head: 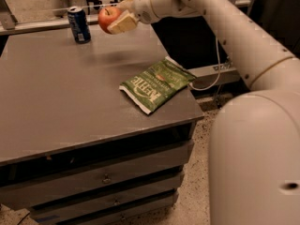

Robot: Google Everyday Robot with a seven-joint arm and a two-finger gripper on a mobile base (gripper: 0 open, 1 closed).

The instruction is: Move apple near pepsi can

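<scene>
The apple will be released on the grey table [93, 33] against the pepsi can, toward the green chip bag.
The red-orange apple [107, 17] with a short dark stem is held in my gripper [119, 18], whose cream fingers are shut on it, above the far part of the grey table [70, 102]. The dark blue pepsi can [78, 24] with a silver top stands upright near the table's far edge, a short way left of the apple. The white arm reaches in from the right.
A green Kettle chip bag [157, 84] lies on the table near its right edge. The table is a cabinet with drawers [103, 177] below. A cable [211, 78] hangs at the right. A speckled floor lies in front right.
</scene>
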